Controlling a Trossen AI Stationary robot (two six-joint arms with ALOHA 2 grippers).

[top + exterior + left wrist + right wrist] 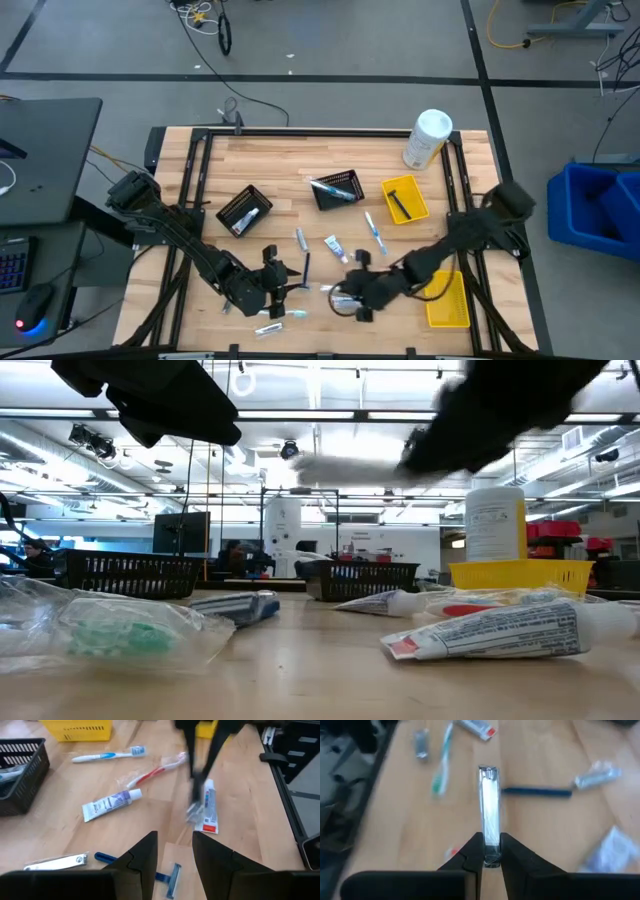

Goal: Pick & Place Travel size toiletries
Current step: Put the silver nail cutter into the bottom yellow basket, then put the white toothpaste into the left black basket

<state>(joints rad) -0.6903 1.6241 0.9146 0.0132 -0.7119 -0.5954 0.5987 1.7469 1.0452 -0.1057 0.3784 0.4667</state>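
My right gripper is to release the slim silvery item in the middle of the front yellow tray (446, 295).
Small toiletries lie loose on the wooden table: a blue toothbrush (107, 756), a red toothbrush in clear wrap (155, 770), two toothpaste tubes (111, 803) (210, 812), a silvery packet (57, 862) and a blue razor (167, 877). My right gripper (491, 840) is above the table near its front edge (345, 298), shut on a slim silvery clipper-like item (489, 800). My left gripper (175, 855) hovers open just left of it (285, 285), over the blue razor, with nothing between its fingers. My right gripper pinches the silvery item by its near end (491, 851) between its two fingers. The item sticks straight out past the fingertips, in line with them. It is lifted clear of the table, and the fingers slant downward.
Two black mesh baskets (244, 210) (338, 188) stand mid-table, and a yellow tray (405, 198) holding a dark item sits to their right. Another yellow tray (447, 298) lies at the front right. A white canister (428, 138) stands at the far right.
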